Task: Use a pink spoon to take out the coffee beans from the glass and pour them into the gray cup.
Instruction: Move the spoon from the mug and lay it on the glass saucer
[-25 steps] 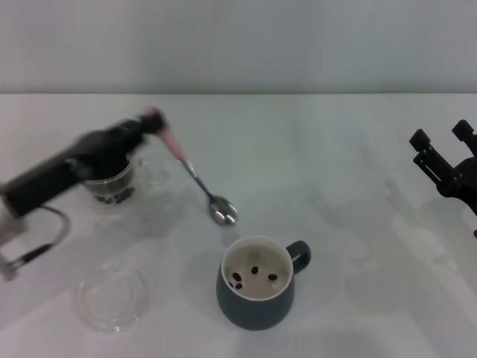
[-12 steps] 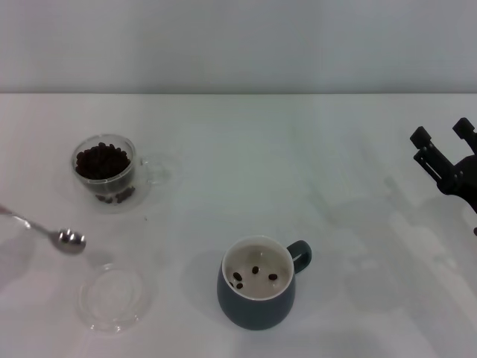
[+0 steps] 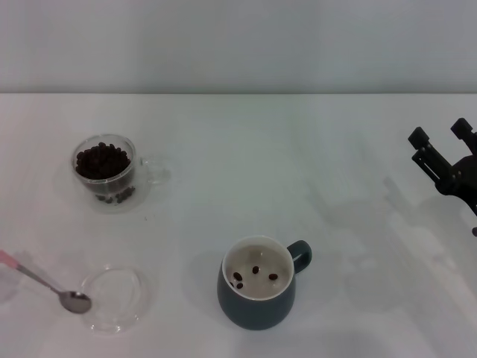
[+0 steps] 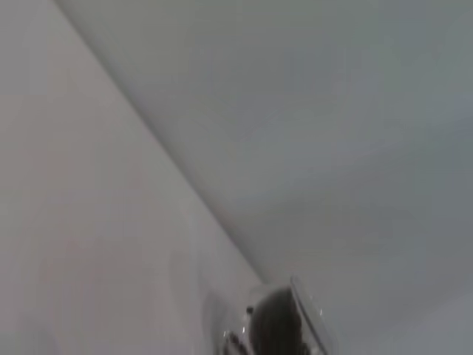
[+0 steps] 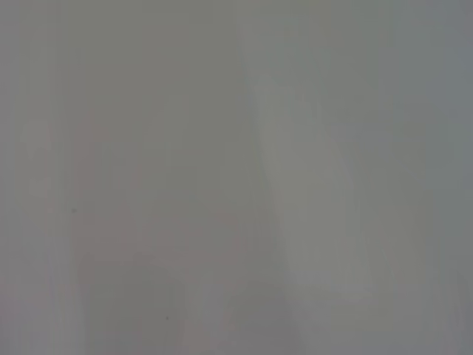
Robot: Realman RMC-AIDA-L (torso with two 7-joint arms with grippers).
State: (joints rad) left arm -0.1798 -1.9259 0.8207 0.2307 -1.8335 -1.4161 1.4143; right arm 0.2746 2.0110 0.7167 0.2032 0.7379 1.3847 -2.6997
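The robot's left gripper should release the pink spoon, its bowl now by the dish's rim, across the far rim of the flat glass dish [image 3: 98,280].
The pink spoon [image 3: 45,282] is at the near left; its silver bowl sits by the left rim of a flat glass dish, and its pink handle runs off the left edge. What holds it is out of view, as is my left gripper. The glass [image 3: 106,170], full of coffee beans [image 3: 100,160], stands at the far left and also shows in the left wrist view [image 4: 277,329]. The gray cup [image 3: 257,302] stands at the near middle with about five beans [image 3: 256,273] inside. My right gripper [image 3: 441,142] is parked at the right edge, open and empty.
A flat clear glass dish [image 3: 123,307] lies on the white table [image 3: 298,164] at the near left, between the spoon and the gray cup. The right wrist view shows only a blank grey surface.
The left arm has left the picture. The spoon went from above the table near the gray cup to the left edge, then down to the near left beside the glass dish.
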